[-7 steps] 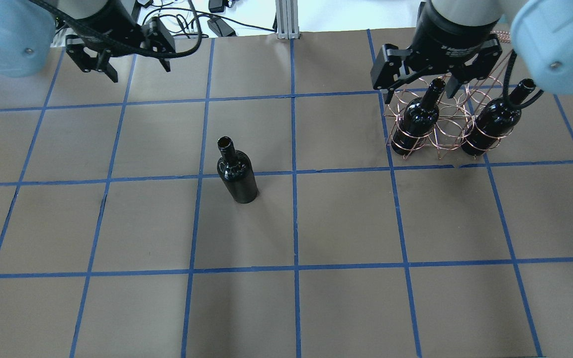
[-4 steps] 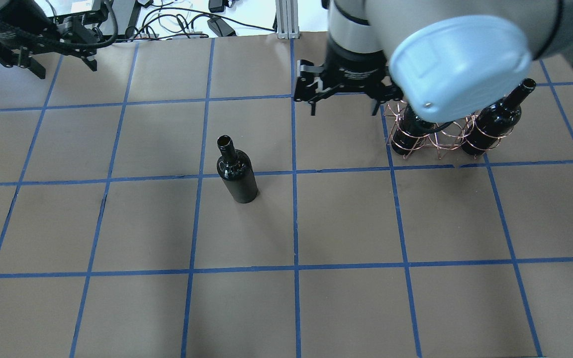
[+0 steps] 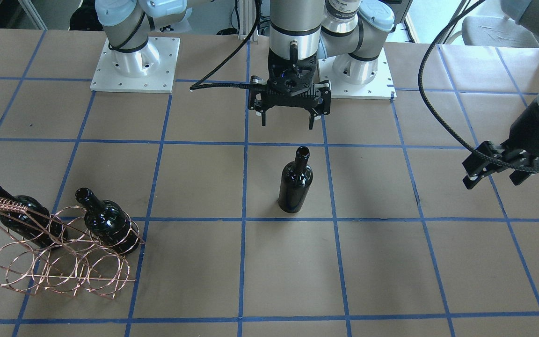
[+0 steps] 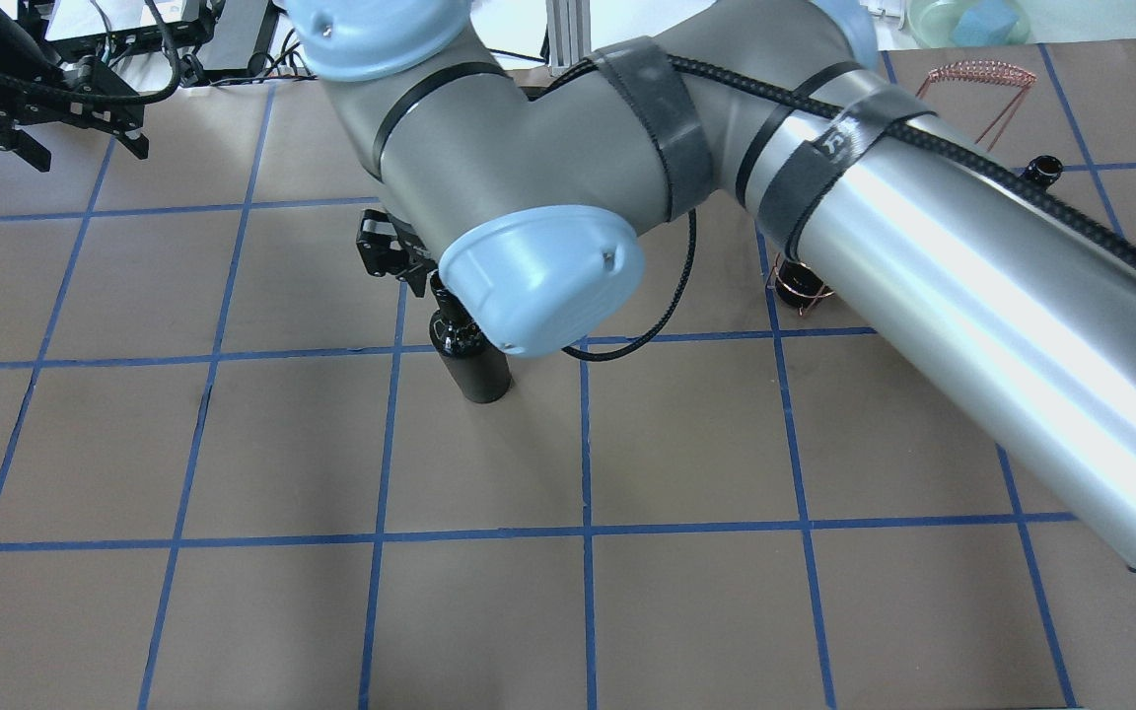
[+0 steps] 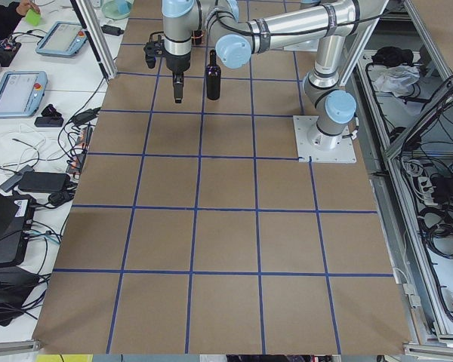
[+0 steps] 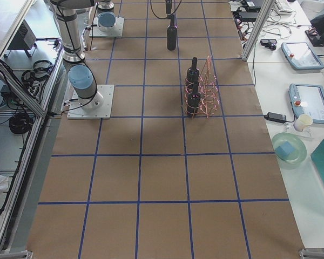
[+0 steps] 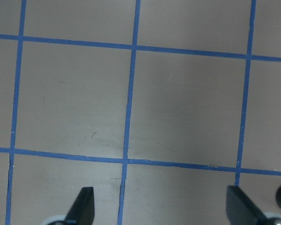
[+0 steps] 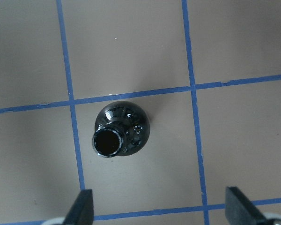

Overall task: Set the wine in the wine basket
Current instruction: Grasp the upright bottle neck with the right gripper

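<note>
The black wine bottle standing alone will have my right gripper close on its neck (image 3: 301,159) (image 8: 119,131), because that gripper can then lift the bottle toward the basket.
One black wine bottle (image 3: 295,182) stands upright and alone near the table's middle; it also shows in the overhead view (image 4: 477,370) and from above in the right wrist view (image 8: 121,130). My right gripper (image 3: 288,124) is open and empty, hovering above the bottle and slightly to the robot's side of it, not touching. The copper wire wine basket (image 3: 59,269) stands to the robot's right, with two more black bottles (image 3: 21,215) (image 3: 106,222) in its rings. My left gripper (image 3: 491,180) is open and empty, far to the robot's left over bare table (image 7: 159,194).
My right arm (image 4: 923,256) stretches across the overhead view and hides most of the basket; its handle (image 4: 977,74) shows. The table is brown paper with a blue tape grid (image 3: 335,262). Tablets and cables lie off the table's far edge (image 5: 15,90).
My right arm has swung from over the basket leftward to above the lone bottle, gripper staying open. My left gripper has drawn further to the left edge.
</note>
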Controlling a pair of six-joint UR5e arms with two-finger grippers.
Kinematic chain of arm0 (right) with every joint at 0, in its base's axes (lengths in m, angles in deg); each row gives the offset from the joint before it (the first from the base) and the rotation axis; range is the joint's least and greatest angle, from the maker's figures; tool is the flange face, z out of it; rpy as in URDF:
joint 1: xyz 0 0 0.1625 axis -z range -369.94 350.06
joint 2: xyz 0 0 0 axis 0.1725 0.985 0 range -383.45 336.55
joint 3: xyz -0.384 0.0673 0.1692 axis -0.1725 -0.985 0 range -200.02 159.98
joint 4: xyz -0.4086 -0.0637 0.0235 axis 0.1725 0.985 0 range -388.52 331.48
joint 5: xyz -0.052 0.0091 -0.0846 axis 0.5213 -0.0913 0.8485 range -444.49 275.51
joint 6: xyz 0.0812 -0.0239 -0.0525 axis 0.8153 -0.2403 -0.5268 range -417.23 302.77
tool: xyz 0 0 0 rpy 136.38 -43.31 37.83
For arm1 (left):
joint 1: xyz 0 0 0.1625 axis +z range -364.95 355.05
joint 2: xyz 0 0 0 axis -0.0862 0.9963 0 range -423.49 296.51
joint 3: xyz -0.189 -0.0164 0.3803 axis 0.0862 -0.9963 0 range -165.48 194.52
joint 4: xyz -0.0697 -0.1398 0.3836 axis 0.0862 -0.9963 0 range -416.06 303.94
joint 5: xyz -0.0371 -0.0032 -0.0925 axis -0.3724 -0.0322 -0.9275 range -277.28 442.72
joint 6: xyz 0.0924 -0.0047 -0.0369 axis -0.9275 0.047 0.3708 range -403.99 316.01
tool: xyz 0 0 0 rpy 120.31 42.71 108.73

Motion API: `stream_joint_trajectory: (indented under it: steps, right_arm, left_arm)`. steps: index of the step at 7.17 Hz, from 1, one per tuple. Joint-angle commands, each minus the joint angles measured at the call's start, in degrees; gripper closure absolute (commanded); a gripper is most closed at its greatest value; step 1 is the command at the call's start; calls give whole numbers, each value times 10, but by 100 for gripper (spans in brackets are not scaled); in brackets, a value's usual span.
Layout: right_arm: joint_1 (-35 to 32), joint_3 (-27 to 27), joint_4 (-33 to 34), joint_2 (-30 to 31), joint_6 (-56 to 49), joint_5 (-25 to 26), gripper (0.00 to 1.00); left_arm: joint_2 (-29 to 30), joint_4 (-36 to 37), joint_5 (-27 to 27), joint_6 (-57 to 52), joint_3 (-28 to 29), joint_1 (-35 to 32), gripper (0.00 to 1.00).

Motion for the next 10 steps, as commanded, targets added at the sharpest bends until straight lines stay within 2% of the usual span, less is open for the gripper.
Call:
stream_joint_trajectory:
  steps: [1, 3, 10]
  right_arm:
    - [-21, -1, 8, -33, 15, 16, 1]
    - [-20, -2, 50, -61, 12, 22, 1]
    - [0, 0, 80, -74, -25, 22, 1]
  left_arm:
    - [5, -1, 4, -8, -4, 1, 0]
    - [5, -1, 6, -8, -4, 1, 0]
    - [-8, -33, 35, -7, -1, 1, 0]
